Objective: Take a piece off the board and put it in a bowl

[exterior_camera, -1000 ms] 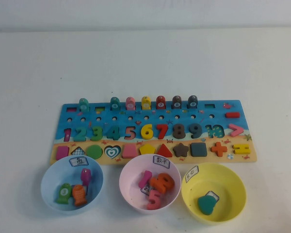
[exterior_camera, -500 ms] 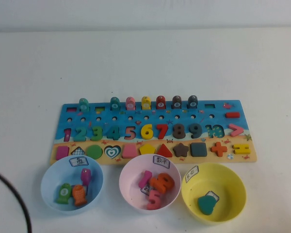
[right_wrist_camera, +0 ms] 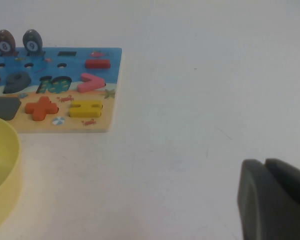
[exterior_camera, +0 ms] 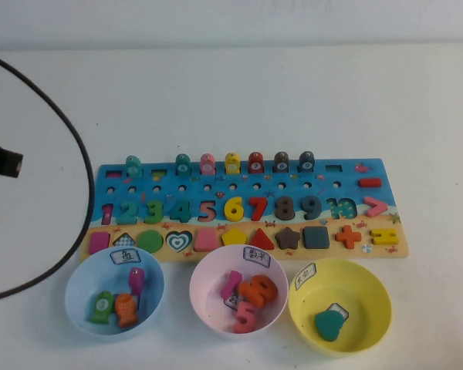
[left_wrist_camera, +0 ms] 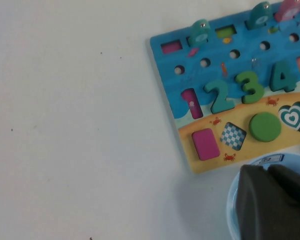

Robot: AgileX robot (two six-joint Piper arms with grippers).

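Observation:
The opposite sides of the magenta-pink piece [exterior_camera: 99, 243] [left_wrist_camera: 206, 145], beside the checkered diamond on the board's tan strip, will be gripped by my left gripper.
The magenta-pink piece [exterior_camera: 99, 241] lies in its slot at the left end of the board's tan strip; it also shows in the left wrist view [left_wrist_camera: 205, 144]. The board [exterior_camera: 216, 193] lies across the middle of the table. The yellow bowl [exterior_camera: 374, 297] stands in front of the board's right end and holds a teal piece [exterior_camera: 329, 323]. My left gripper [left_wrist_camera: 267, 170] is shut and empty, high over bare table off the board's left end, short of the piece. My right gripper [right_wrist_camera: 264, 164] is shut and empty over bare table to the right of the board.
The light-blue bowl [exterior_camera: 81, 281] holds fish pieces and the pink bowl [exterior_camera: 204, 289] holds digit pieces, both in front of the board. Part of my left arm [exterior_camera: 1, 160] and its black cable [exterior_camera: 77, 154] show at the left edge. Pegs [exterior_camera: 231, 163] stand along the board's far edge.
My left arm and its cable have come into the high view from the lower left edge and swung up along the left side. Board, bowls and pieces have not moved.

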